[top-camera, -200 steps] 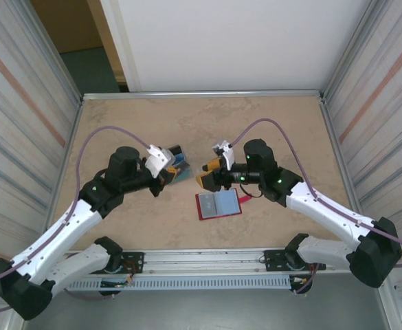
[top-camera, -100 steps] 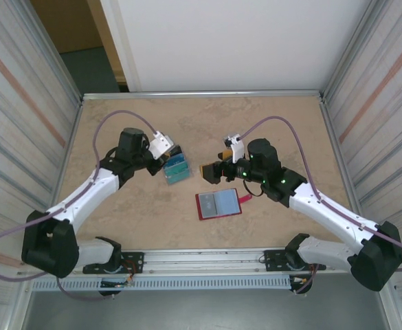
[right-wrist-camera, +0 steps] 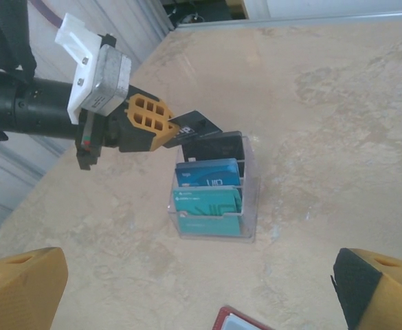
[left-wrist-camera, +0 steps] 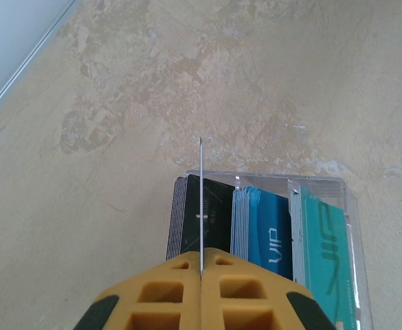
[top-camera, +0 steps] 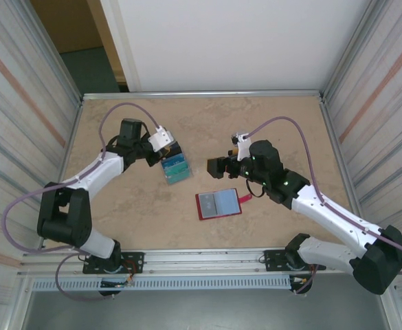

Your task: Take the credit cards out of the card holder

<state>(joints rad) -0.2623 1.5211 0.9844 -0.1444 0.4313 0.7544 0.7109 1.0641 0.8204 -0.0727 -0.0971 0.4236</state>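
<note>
The clear box has blue cards in it. Beside them, I next let my left gripper release the black card in the black stack (top-camera: pixel 172 150) (left-wrist-camera: pixel 207 223).
The card holder (top-camera: pixel 218 203) lies open on the table, dark red with pale blue-grey panels facing up and a red tab on its right edge; its corner (right-wrist-camera: pixel 238 320) also shows in the right wrist view. My left gripper (top-camera: pixel 168 152) (left-wrist-camera: pixel 201 265) (right-wrist-camera: pixel 149 124) is shut on a black card (left-wrist-camera: pixel 201 206) (right-wrist-camera: pixel 195 127), held edge-up over the black stack in a clear card box (top-camera: pixel 176 168) (left-wrist-camera: pixel 348 206) (right-wrist-camera: pixel 249 199). My right gripper (top-camera: pixel 218 165) (right-wrist-camera: pixel 197 289) hangs open above the table, just behind the card holder, with nothing between its fingers.
The clear box holds three upright stacks: black cards (left-wrist-camera: pixel 221 206), blue cards (left-wrist-camera: pixel 269 230) and teal cards (left-wrist-camera: pixel 324 247). Metal-edged walls close in the table on the left, right and far sides. Both arm bases sit along the near rail.
The left arm has swung back and to the left, its gripper still shut on the card at the box. The right gripper has opened wide and drawn slightly right.
</note>
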